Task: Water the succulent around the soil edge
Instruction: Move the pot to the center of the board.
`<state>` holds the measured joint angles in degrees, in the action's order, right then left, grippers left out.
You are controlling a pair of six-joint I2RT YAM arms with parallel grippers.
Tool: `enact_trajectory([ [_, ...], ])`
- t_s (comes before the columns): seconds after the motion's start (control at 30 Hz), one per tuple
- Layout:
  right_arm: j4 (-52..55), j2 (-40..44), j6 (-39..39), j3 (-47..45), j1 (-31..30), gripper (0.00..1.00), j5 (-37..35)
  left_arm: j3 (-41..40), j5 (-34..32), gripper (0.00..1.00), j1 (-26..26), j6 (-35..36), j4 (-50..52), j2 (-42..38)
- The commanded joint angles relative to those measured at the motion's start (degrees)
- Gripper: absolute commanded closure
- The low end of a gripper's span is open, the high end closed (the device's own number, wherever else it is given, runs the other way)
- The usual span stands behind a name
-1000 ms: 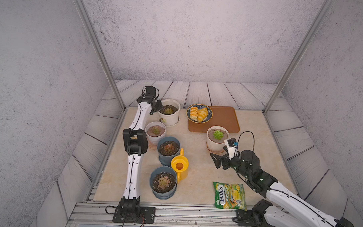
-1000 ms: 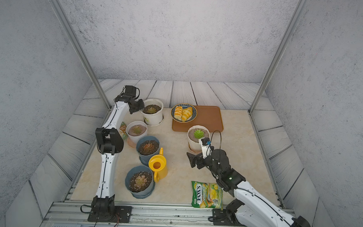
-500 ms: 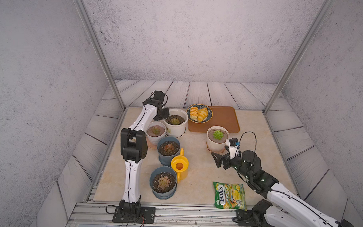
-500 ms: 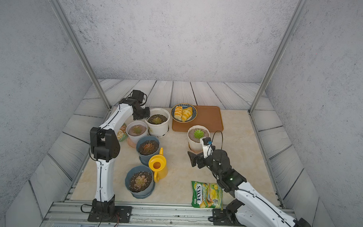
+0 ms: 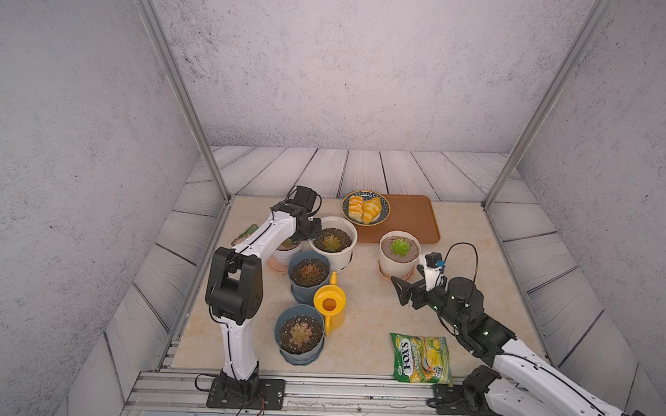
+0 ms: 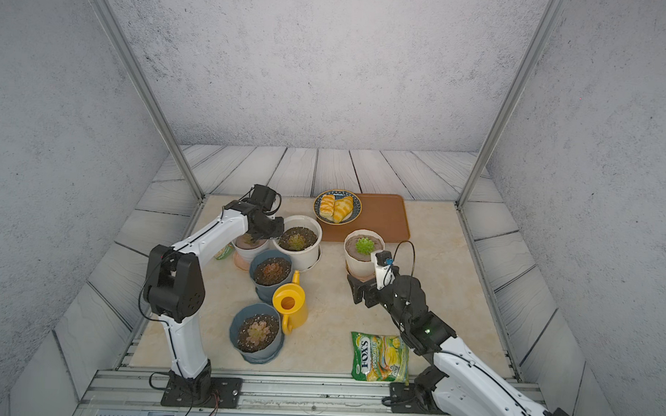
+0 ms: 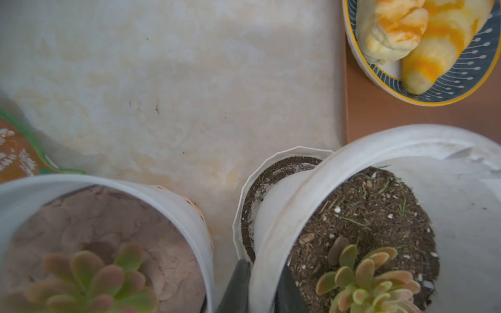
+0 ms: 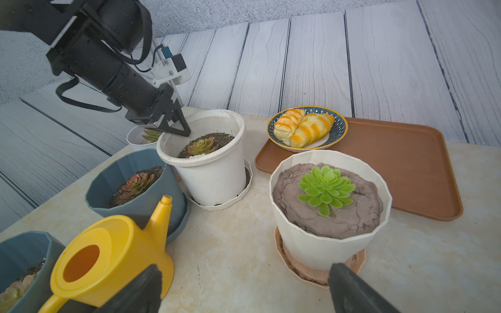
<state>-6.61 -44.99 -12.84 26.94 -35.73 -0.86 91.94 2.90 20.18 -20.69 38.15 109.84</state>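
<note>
The round white pot will leave my left gripper on the table (image 5: 354, 273), close beside the faceted white pot.
A yellow watering can (image 5: 329, 304) (image 8: 108, 252) stands upright between two blue pots, untouched. My left gripper (image 5: 310, 236) (image 7: 261, 273) is shut on the rim of a round white pot (image 5: 335, 254) (image 7: 298, 195), one finger inside and one outside. That pot holds dark soil and a pink-green succulent (image 7: 368, 276) (image 8: 202, 145). My right gripper (image 5: 406, 291) (image 8: 245, 273) hangs open and empty low over the table, between the can and a faceted white pot (image 8: 325, 244) with a bright green succulent (image 8: 325, 189) (image 6: 364, 245).
Two blue pots (image 5: 308, 273) (image 5: 299, 335) and a small white pot (image 6: 248, 248) crowd the left side. A plate of bread (image 5: 365, 212) sits on a brown tray (image 5: 411, 219) at the back. A candy bag (image 5: 421, 358) lies front right, and a snack packet (image 5: 246, 234) far left.
My left gripper has dragged the round white pot from the back left to the right and nearer, beside the blue pot. The right arm has barely moved.
</note>
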Motion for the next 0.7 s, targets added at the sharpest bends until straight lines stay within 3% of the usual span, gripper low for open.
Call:
enact_trajectory([
  [0.0,0.55,0.88,0.89,-0.22,-0.13,0.01,-1.37,-4.14,0.68,1.00,2.18,0.31,2.81,-2.59],
  [0.2,0.64,0.79,0.88,-0.30,-0.13,0.01,-1.75,-8.91,3.26,1.00,4.32,-1.93,-2.11,-4.78],
  [0.47,1.12,-0.27,0.89,0.13,-0.13,0.01,-2.56,-8.00,5.01,0.99,8.14,-3.90,-5.41,-2.41],
  [0.67,1.16,-0.27,0.75,0.22,-0.13,0.01,-2.39,-6.24,5.10,0.89,8.82,-3.73,-5.92,-2.58],
])
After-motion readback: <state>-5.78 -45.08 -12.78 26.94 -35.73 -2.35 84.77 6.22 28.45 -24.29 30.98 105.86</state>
